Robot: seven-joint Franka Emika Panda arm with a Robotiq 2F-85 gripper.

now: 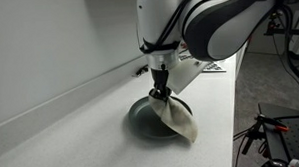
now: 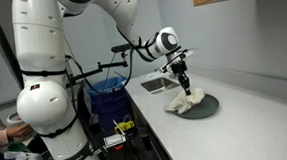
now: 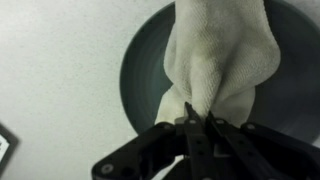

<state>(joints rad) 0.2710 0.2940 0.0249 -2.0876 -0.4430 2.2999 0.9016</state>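
I will release the cream-white cloth on the clear white counter (image 1: 122,161) just beside the dark grey plate.
My gripper (image 3: 197,118) is shut on a cream-white cloth (image 3: 218,60), pinching a fold of it between the black fingertips. The cloth hangs down from the jaws and its lower part drapes onto a dark grey round plate (image 3: 140,70). In both exterior views the gripper (image 1: 161,91) (image 2: 186,85) stands just above the plate (image 1: 143,116) (image 2: 211,106), with the cloth (image 1: 178,118) (image 2: 184,103) trailing off one side of the plate onto the white counter.
The plate rests on a long white counter (image 1: 81,121) against a pale wall. A small sink (image 2: 156,84) is set into the counter beyond the plate. A blue bin (image 2: 109,97) and cables stand beside the robot base (image 2: 45,106). A black-and-white object lies further along the counter.
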